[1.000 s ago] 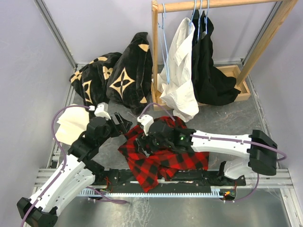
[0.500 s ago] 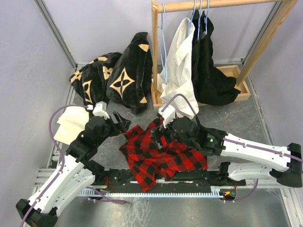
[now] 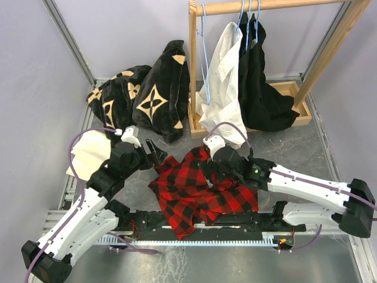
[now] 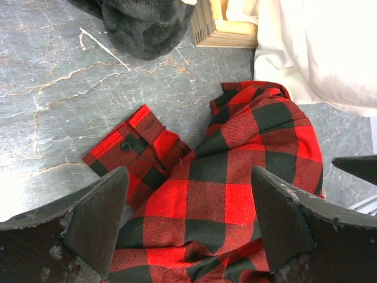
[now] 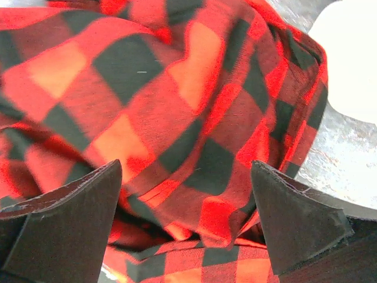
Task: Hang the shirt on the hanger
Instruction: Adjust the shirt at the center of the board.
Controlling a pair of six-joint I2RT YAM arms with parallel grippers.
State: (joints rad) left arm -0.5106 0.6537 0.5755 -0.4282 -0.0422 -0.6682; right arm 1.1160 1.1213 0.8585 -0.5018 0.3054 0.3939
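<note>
Next, my left gripper should close on the plaid shirt's raised back part (image 3: 199, 163) (image 5: 203, 154), near the hanging white shirt.
The red-and-black plaid shirt (image 3: 194, 191) lies crumpled on the grey table between the two arms. The light-blue wire hanger (image 3: 204, 59) hangs at the left end of the wooden rail, apart from the shirt. My left gripper (image 3: 158, 152) hovers open at the shirt's left edge. In the left wrist view this gripper (image 4: 188, 194) frames the plaid shirt (image 4: 247, 141) and a buttoned cuff (image 4: 132, 147). My right gripper (image 3: 211, 174) is open just above the shirt's raised back fold. Its wrist view shows the gripper (image 5: 185, 183) wide over the shirt (image 5: 147, 88), gripping nothing.
The wooden rail (image 3: 253, 6) at the back carries a white shirt (image 3: 221, 88) and a black garment (image 3: 259, 88) above its wooden base (image 3: 294, 100). Black fabric with tan motifs (image 3: 147, 94) is piled back left. A cream cloth (image 3: 88, 153) lies beside the left arm.
My right gripper has moved from the shirt's middle toward its back right edge and stayed about as wide open. The left gripper has edged slightly toward the shirt.
</note>
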